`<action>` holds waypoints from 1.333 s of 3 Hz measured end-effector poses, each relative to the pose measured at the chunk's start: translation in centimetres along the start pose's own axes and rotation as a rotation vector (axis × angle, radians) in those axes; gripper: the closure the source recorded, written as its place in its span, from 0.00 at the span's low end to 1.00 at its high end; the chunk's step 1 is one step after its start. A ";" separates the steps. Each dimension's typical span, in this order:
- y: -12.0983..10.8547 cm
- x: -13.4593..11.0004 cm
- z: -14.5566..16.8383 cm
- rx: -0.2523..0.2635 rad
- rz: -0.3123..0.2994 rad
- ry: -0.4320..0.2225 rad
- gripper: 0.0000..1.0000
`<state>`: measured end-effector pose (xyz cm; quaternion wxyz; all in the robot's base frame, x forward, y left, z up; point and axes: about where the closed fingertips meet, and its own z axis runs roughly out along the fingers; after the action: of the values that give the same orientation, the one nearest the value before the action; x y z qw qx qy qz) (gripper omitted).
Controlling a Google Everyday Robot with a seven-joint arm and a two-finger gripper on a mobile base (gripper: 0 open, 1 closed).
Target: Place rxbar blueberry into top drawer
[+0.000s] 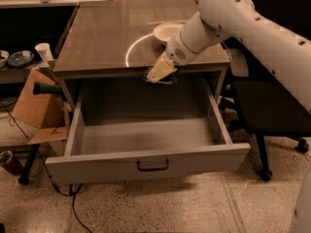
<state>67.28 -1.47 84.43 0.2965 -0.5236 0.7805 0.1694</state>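
Next, I release the rxbar blueberry on the drawer's bottom near the drawer's side [187, 133] by the black chair.
The rxbar blueberry [162, 81] shows as a dark wrapper edge under my gripper's pale fingertips. My gripper [158, 74] is shut on it at the front edge of the counter, just above the back of the open top drawer [97, 168]. The drawer is pulled far out, with a grey inside that holds nothing and a dark bar handle [152, 165] on its front panel. Most of the bar is hidden by the fingers.
A white bowl [165, 32] sits on the brown countertop [102, 33] behind my arm. A black office chair [272, 101] stands right of the drawer. A cardboard box [34, 101] and a paper cup [43, 51] are at the left.
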 end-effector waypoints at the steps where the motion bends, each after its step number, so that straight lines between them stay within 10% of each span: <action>1: 0.8 5.3 1.0 -0.051 0.004 -0.004 1.00; 4: 3.0 16.9 4.7 -0.156 0.086 0.011 0.91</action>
<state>61.21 -9.68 69.87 0.2429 -0.5119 0.7884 0.2394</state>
